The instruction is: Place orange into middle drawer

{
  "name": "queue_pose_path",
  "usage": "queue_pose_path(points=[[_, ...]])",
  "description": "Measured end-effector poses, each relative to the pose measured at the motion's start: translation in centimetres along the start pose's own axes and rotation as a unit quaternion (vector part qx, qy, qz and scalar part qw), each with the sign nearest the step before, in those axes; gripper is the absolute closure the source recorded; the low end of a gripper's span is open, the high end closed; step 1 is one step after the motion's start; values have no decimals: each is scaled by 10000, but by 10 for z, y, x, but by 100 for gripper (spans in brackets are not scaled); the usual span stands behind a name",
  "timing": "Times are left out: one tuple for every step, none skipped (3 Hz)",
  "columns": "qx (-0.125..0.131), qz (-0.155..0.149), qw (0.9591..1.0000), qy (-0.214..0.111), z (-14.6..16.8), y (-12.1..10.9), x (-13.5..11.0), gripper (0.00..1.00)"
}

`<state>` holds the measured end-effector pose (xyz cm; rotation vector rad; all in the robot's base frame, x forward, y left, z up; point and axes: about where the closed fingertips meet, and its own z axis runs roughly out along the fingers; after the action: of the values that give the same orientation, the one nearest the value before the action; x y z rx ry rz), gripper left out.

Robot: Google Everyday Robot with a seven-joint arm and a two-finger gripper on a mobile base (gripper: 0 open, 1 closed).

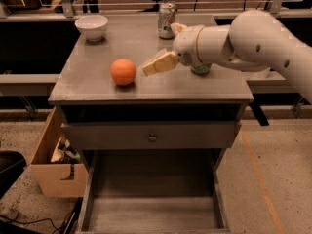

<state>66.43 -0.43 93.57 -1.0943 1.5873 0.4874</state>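
The robot's gripper will close around the middle of the orange (124,73) sitting on top of the grey cabinet, because the orange must go into the middle drawer.
The orange (123,71) sits on the grey cabinet top (97,87), left of centre. My gripper (155,64) hangs just right of the orange at about its height, pointing left toward it, with a small gap between them. It holds nothing that I can see. The middle drawer (151,213) is pulled out at the bottom of the view, and its pale streaked floor shows nothing on it.
A white bowl (91,26) stands at the back left of the top and a soda can (166,19) at the back middle. A green can (201,70) is mostly hidden behind my arm. The drawer with a round knob (152,137) is closed. A cardboard box (53,167) stands on the floor at left.
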Motion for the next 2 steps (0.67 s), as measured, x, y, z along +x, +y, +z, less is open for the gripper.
queue_pose_path(points=[[-130, 326, 9992, -179, 13, 18, 18, 0], [-315, 550, 9975, -298, 30, 30, 31, 0]])
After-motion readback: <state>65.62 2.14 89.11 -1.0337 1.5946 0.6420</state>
